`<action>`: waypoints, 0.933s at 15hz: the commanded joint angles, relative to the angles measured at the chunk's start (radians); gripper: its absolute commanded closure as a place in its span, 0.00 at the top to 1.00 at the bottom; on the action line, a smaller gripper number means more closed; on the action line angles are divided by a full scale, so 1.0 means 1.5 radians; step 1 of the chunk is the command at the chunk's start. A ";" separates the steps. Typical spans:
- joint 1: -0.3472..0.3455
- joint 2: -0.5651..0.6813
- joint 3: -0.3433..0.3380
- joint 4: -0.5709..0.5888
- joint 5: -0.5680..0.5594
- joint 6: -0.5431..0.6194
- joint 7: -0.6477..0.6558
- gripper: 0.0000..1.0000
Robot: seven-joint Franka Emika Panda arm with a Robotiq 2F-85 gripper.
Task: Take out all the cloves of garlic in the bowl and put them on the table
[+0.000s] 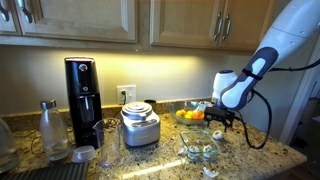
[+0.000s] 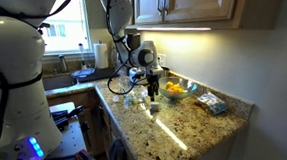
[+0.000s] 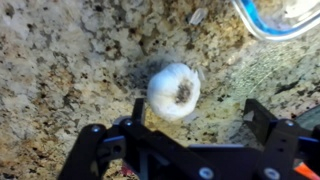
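The clove of garlic is inside the clear glass bowl. My gripper should close on it next, at the bowl's end (image 1: 189, 149) nearest the silver appliance.
In the wrist view one whitish bulb of garlic (image 3: 173, 90) lies on the speckled granite table (image 3: 60, 60). My gripper (image 3: 195, 106) is open just above it. The bulb sits close to the left finger (image 3: 138, 108) and well clear of the right one, and neither finger touches it. The clear glass bowl (image 3: 275, 22) shows only as a rim at the top right corner. In both exterior views the gripper (image 1: 218, 127) (image 2: 153, 89) hangs low over the counter beside the small bowl (image 1: 200, 150) (image 2: 137, 95). Another small whitish lump (image 1: 210, 172) lies near the counter's front edge.
A bowl of orange and yellow fruit (image 1: 190, 114) (image 2: 179, 89) stands behind the gripper. A silver appliance (image 1: 140, 126), a black soda maker (image 1: 82, 95), a bottle (image 1: 52, 130) and a glass (image 1: 108, 146) fill one side of the counter. A blue packet (image 2: 212, 102) lies further along.
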 commanded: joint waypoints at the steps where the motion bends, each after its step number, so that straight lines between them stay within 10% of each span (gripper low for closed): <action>1: 0.006 -0.079 0.008 -0.050 -0.028 -0.006 -0.001 1.00; 10: -0.088 -0.148 0.217 -0.040 0.048 -0.063 -0.252 1.00; 14: -0.083 -0.119 0.244 -0.015 0.058 -0.087 -0.345 1.00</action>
